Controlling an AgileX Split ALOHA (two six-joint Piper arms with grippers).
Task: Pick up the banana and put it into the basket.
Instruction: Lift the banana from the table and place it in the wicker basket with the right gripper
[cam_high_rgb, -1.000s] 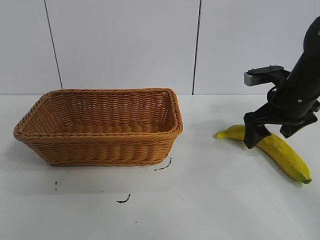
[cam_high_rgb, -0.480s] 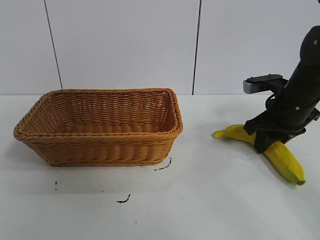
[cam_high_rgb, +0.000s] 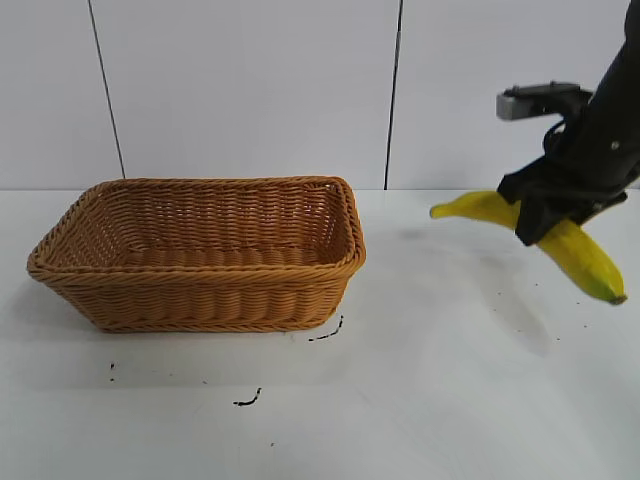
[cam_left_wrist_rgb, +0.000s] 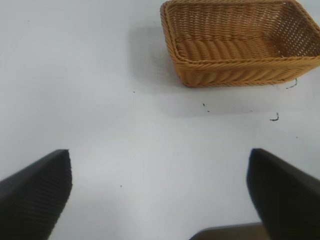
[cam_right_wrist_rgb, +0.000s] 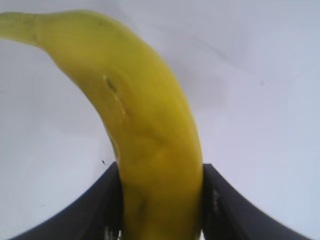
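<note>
Next, I release the yellow banana from my right gripper lengthwise in the middle of the empty tan wicker basket (cam_high_rgb: 221, 249).
The yellow banana (cam_high_rgb: 575, 255) hangs in the air at the right of the exterior view, well above the white table, with my right gripper (cam_high_rgb: 545, 215) shut on its middle. In the right wrist view the banana (cam_right_wrist_rgb: 150, 130) fills the gap between the two black fingers (cam_right_wrist_rgb: 100, 205), both pressed against it. The tan wicker basket (cam_high_rgb: 200, 300) stands empty on the table to the left, also seen in the left wrist view as the basket (cam_left_wrist_rgb: 235, 70). My left gripper (cam_left_wrist_rgb: 160, 195) hovers open over bare table, away from the basket; its arm is outside the exterior view.
Small black marks (cam_high_rgb: 325, 333) dot the white table (cam_high_rgb: 430, 400) in front of the basket. A pale panelled wall (cam_high_rgb: 250, 90) stands behind. Bare table lies between the basket and the banana.
My right gripper closed on the banana where it lay on the table, then raised it clear of the surface. The basket has not moved.
</note>
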